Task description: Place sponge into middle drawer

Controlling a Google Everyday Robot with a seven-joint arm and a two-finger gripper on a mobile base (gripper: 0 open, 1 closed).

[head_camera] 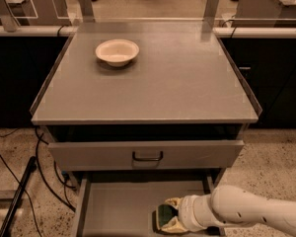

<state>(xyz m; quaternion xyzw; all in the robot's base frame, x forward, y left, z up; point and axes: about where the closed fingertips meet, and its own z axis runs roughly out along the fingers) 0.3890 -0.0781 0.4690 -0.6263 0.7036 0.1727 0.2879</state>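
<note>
Next, my gripper lets go of the sponge on the middle drawer's grey bottom (156, 209), almost in line with the black handle above.
The middle drawer (116, 210) is pulled out at the bottom of the view, a grey flat-floored tray with thin side walls. The sponge (165, 217), dark green face on yellow foam, is down inside it right of centre, at or just above the floor. My gripper (171, 217) comes in from the lower right on a white arm, and its pale fingers (173, 202) sit above and below the sponge, closed on it.
A grey drawer front with a black handle (147, 156) hangs above the open drawer. A white bowl (117, 51) stands on the grey cabinet top (187, 83). Black cables (19, 181) run over the speckled floor at left.
</note>
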